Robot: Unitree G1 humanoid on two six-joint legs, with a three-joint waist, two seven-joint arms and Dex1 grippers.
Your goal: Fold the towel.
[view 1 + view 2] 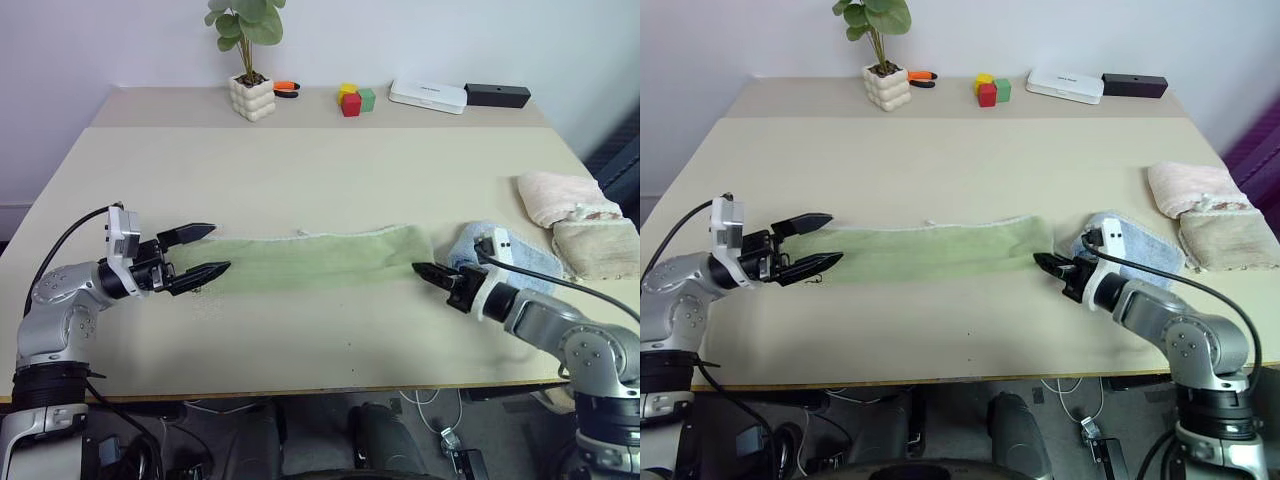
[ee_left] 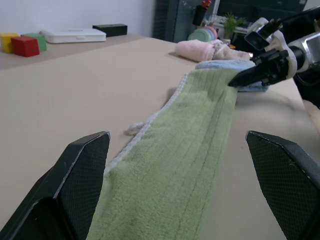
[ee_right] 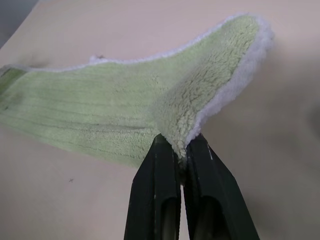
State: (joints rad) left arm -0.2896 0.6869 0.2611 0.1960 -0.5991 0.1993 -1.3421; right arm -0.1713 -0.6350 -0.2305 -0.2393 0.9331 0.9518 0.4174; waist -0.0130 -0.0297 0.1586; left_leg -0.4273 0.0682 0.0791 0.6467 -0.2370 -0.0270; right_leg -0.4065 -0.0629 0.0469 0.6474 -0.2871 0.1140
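Note:
The towel's end, now pulled up slightly off the table, will be let go by my right gripper on the towel's green strip (image 1: pixel 253 262) (image 3: pixel 44 102), just beyond the fingertips of my left gripper.
The light green towel (image 1: pixel 310 258) lies as a long narrow strip across the middle of the table, white edging along its far side and a small white tag loop (image 1: pixel 298 234). My right gripper (image 1: pixel 422 270) is shut on the towel's right near corner (image 3: pixel 182 142), which is pulled up slightly off the table. At the strip's left end my left gripper (image 1: pixel 207 251) stands open, one finger on each side of the towel (image 2: pixel 170 175), raised above the table.
A light blue folded towel (image 1: pixel 520 255) lies just behind my right gripper, with pink (image 1: pixel 560 195) and beige (image 1: pixel 598 245) folded towels further right. Along the far edge stand a potted plant (image 1: pixel 250 95), coloured blocks (image 1: pixel 354 99), a white box (image 1: pixel 428 95) and a black box (image 1: pixel 497 95).

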